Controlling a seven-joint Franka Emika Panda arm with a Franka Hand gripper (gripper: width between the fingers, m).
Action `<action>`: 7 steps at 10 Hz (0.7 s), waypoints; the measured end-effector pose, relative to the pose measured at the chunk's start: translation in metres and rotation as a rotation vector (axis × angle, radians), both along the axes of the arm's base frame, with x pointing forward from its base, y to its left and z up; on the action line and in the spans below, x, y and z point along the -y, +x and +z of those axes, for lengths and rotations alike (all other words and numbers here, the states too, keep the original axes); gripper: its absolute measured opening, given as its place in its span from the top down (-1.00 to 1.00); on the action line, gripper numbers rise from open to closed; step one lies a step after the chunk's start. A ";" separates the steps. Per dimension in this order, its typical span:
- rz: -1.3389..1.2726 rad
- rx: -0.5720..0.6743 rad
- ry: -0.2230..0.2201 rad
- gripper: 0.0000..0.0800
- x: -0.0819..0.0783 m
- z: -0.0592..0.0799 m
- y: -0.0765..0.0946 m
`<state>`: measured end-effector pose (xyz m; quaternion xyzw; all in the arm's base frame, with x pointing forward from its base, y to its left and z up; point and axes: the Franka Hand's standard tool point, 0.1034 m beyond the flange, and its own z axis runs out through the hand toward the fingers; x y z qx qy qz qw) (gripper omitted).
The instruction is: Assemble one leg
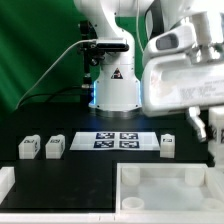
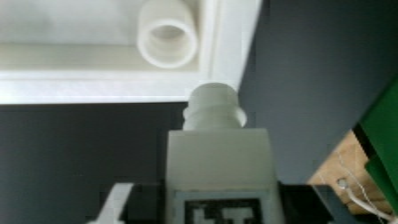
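Observation:
Next, my gripper releases the white leg standing upright in the white panel's near corner socket (image 1: 212, 202) (image 2: 169, 42), under my hand. The leg's tip is now close to the panel's rim.
In the wrist view my gripper (image 2: 217, 208) is shut on a white leg (image 2: 217, 150). The leg's marker tag (image 2: 222, 212) faces the camera, and its rounded screw tip (image 2: 214, 103) points toward the large white tray-like panel (image 2: 71, 85). The tip is close to the panel's rim, beside a round raised socket (image 2: 173, 42). In the exterior view my hand (image 1: 185, 70) is big and blurred at the right, above the panel (image 1: 160, 185); the held leg shows below the hand. Three more legs (image 1: 27, 148) (image 1: 55, 147) (image 1: 168, 146) stand on the black table.
The marker board (image 1: 118, 140) lies flat in the middle, in front of the robot base (image 1: 113, 85). A white block (image 1: 6, 181) shows at the exterior view's lower left. A green backdrop stands behind, and its edge shows in the wrist view (image 2: 381, 130).

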<state>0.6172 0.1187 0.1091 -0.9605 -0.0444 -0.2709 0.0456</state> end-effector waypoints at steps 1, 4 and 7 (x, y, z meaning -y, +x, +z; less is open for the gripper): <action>-0.001 0.013 -0.008 0.27 0.004 -0.009 0.003; 0.002 0.010 -0.020 0.27 0.012 -0.025 0.001; 0.007 -0.001 -0.019 0.27 0.006 -0.032 -0.003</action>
